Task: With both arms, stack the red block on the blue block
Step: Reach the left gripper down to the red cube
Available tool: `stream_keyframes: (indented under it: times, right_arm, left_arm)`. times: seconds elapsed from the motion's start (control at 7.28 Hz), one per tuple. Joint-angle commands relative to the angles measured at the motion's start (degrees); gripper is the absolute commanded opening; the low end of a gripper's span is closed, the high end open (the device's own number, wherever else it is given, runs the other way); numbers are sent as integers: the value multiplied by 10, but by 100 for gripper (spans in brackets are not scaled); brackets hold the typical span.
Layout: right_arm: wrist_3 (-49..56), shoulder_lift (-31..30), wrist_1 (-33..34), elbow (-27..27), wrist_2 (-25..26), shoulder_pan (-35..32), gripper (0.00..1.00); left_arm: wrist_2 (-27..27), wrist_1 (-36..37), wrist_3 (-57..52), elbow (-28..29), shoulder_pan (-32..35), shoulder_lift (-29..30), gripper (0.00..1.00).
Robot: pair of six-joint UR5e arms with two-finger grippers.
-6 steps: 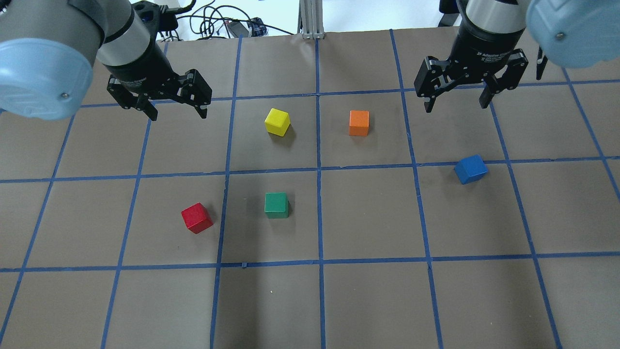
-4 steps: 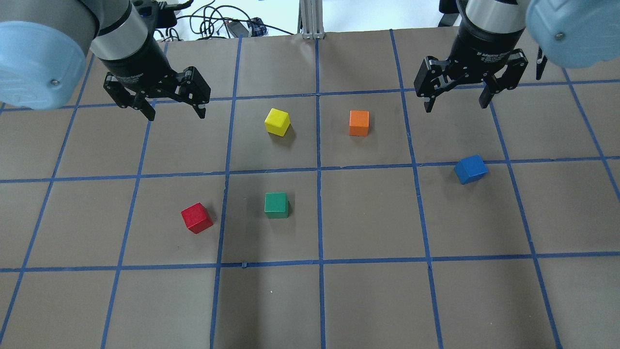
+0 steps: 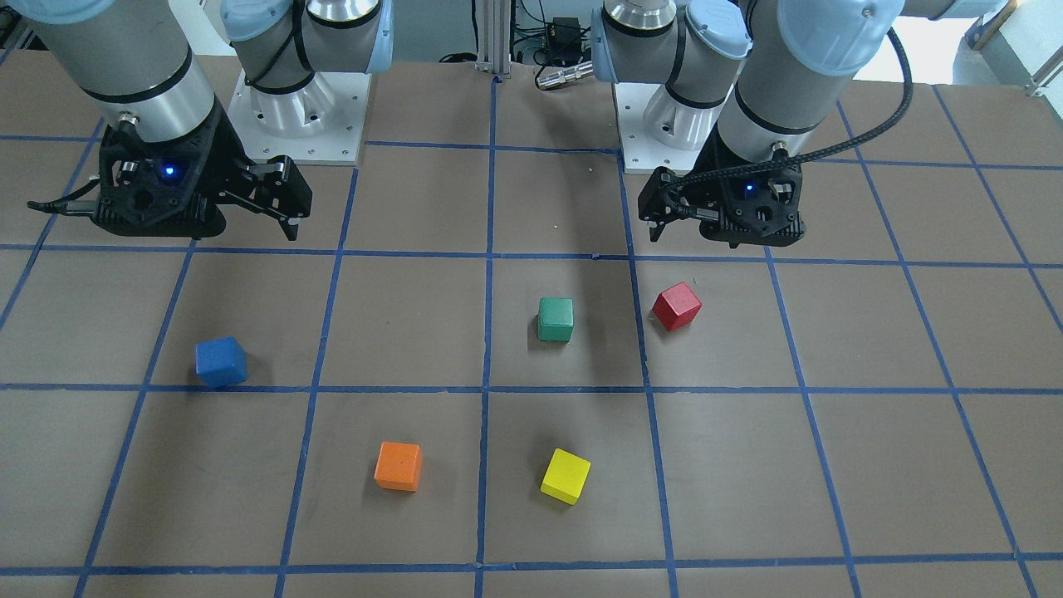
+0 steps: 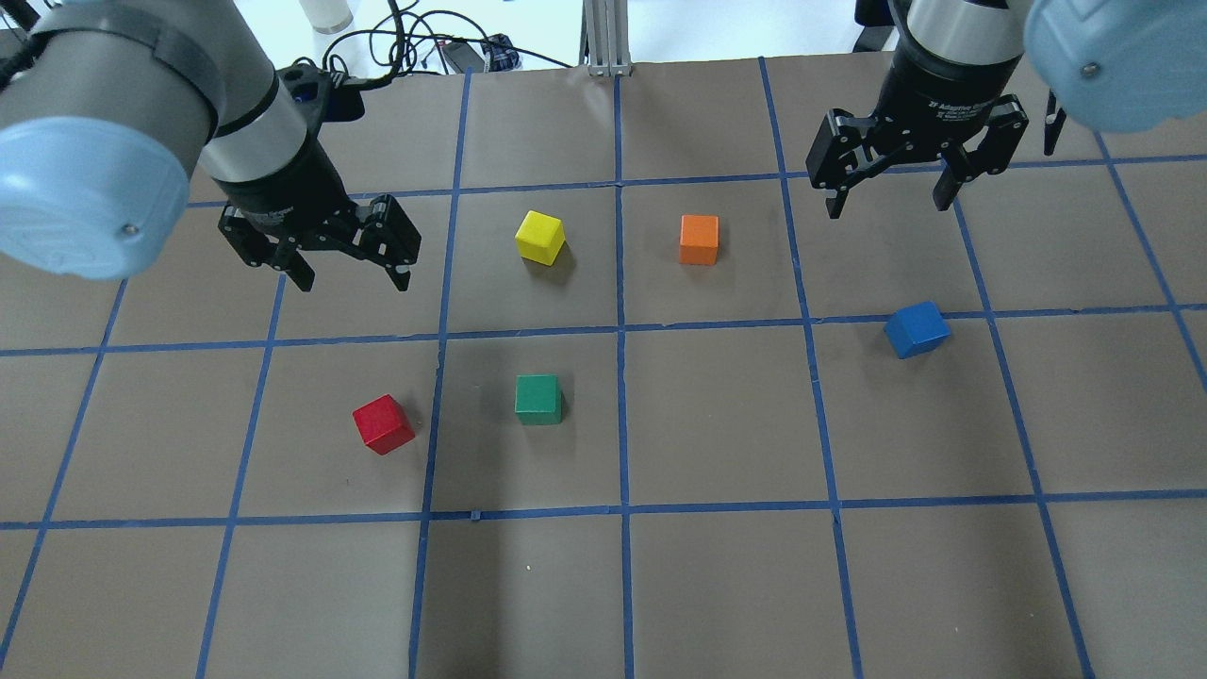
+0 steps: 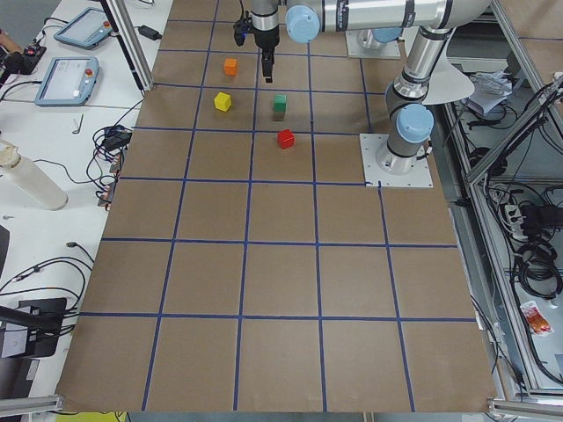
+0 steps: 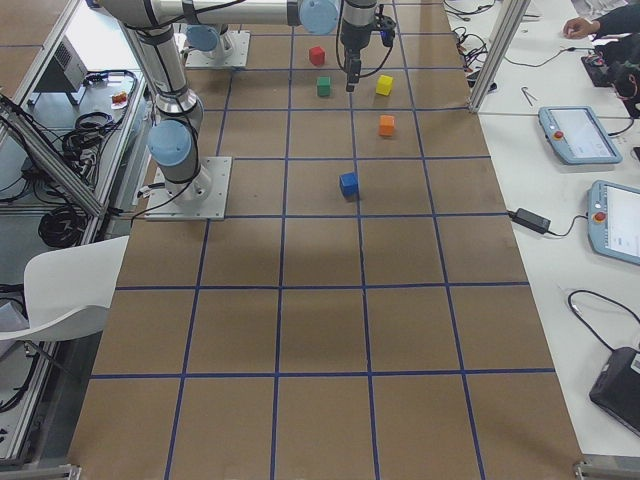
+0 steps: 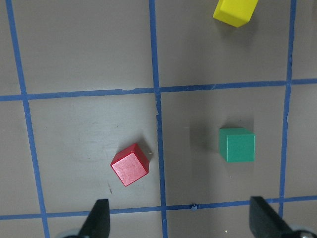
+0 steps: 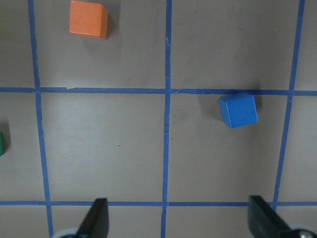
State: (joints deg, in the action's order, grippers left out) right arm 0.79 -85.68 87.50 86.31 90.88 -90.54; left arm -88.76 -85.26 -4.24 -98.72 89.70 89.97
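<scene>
The fingers of my left gripper should next close on the side of the red block (image 3: 668,315) (image 7: 141,158) that faces the green cube and on the red block's opposite side.
The red block (image 4: 384,423) lies on the brown table left of centre, rotated a little; it also shows in the left wrist view (image 7: 130,164) and the front view (image 3: 676,306). My left gripper (image 4: 351,273) is open and empty, hovering above and beyond the red block. The blue block (image 4: 917,329) lies on the right, seen too in the right wrist view (image 8: 238,110) and the front view (image 3: 221,362). My right gripper (image 4: 888,201) is open and empty, high above the table beyond the blue block.
A green cube (image 4: 538,399) sits just right of the red block. A yellow cube (image 4: 540,237) and an orange cube (image 4: 699,240) lie farther back at the centre. Blue tape lines grid the table (image 4: 717,566). Cables lie past the far edge (image 4: 415,42).
My left arm has moved toward the near side and slightly right, closer to the red block, still open. The right arm and all the cubes have stayed put.
</scene>
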Motion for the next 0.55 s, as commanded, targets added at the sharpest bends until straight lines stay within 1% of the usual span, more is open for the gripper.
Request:
stream_keyframes:
  times: [0.0,0.14,0.27,0.41]
  right_arm:
    - [0,0,0,0,0,0,100]
    - [-1,0,0,0,0,0,100]
    - [0,0,-1,0,1,0,100]
    - [0,0,-1,0,1,0,100]
  left_arm:
    - [2,141,-13,-126,-28,-18,100]
    - [5,228,-9,-190,-46,-22,100]
    - [23,236,79,-233,-63,-27,100]
    - [13,255,95,-272,-70,-29,100]
